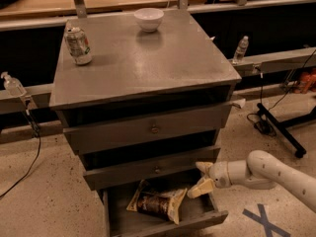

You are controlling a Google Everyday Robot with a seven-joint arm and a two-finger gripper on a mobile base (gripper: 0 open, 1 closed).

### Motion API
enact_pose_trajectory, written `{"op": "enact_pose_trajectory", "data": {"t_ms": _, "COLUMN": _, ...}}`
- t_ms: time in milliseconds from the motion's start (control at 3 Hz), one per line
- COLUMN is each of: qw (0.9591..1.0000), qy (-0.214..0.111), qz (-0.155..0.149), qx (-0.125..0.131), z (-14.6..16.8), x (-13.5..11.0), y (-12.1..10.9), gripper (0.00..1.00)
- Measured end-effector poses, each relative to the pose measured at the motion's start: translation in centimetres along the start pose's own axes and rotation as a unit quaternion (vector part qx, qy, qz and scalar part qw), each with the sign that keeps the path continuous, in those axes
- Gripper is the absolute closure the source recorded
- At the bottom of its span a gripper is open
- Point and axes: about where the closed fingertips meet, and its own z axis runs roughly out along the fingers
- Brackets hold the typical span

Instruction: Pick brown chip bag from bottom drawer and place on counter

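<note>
Next, my gripper will go to the brown chip bag's cream-yellow end (177,201), the one nearest my gripper, and close there.
The brown chip bag (157,202) lies flat in the open bottom drawer (163,224), dark brown with cream-yellow edges. My gripper (202,177) is at the drawer's right side, just right of the bag and apart from it. Its two cream fingers are spread open and hold nothing. The white arm reaches in from the lower right. The counter (143,58) is the grey metal top of the cabinet above.
A silver soda can (79,45) stands at the counter's left rear and a white bowl (149,19) at its back middle. Two knobbed drawers (153,130) above stick out slightly. A water bottle (240,49) sits on the right rail, a stand base (279,127) on the floor.
</note>
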Motion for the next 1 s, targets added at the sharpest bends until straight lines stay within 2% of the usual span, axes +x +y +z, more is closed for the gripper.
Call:
{"op": "enact_pose_trajectory", "data": {"t_ms": 333, "qw": 0.9997, "qy": -0.003, "qz": 0.023, "qx": -0.012, "z": 0.8, "x": 2.7, "y": -1.4, "gripper": 0.00}}
{"op": "enact_pose_trajectory", "data": {"t_ms": 667, "qw": 0.9965, "qy": -0.037, "qz": 0.066, "qx": -0.035, "z": 1.1, "x": 2.8, "y": -1.5, "gripper": 0.00}}
{"op": "enact_pose_trajectory", "data": {"t_ms": 1000, "qw": 0.9834, "qy": -0.090, "qz": 0.132, "qx": -0.087, "z": 4.7, "x": 4.4, "y": -2.0, "gripper": 0.00}}
